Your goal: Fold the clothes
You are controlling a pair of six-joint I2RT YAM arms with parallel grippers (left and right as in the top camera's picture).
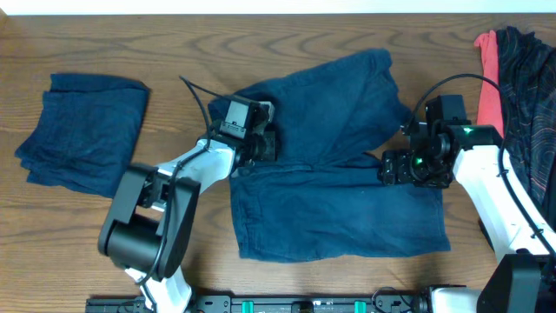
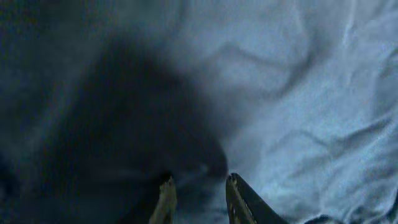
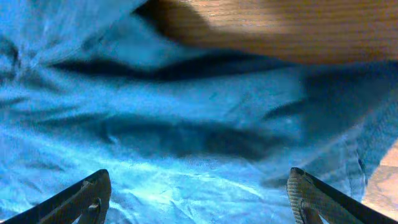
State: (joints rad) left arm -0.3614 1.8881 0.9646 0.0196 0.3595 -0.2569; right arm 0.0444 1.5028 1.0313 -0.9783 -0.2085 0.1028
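I need to next move my right gripper to the near corner of the front leg's hem (image 1: 445,244) on the navy-blue shorts and close it there.
Dark navy-blue shorts (image 1: 339,200) lie spread in the middle of the table, one leg angled up to the back, the other flat toward the front. My left gripper (image 1: 265,143) is down on the shorts' left side; in the left wrist view its fingers (image 2: 199,183) stand close together with a dark bunch of the cloth (image 2: 298,93) between them. My right gripper (image 1: 393,167) hovers over the shorts' right side, wide open and empty (image 3: 196,186), with blue fabric (image 3: 186,106) below it.
A folded navy garment (image 1: 82,130) lies at the far left. A coral-red garment (image 1: 491,78) and a blackish speckled one (image 1: 530,96) are piled at the right edge. Bare wooden table (image 1: 347,35) runs along the back, also in the right wrist view (image 3: 261,25).
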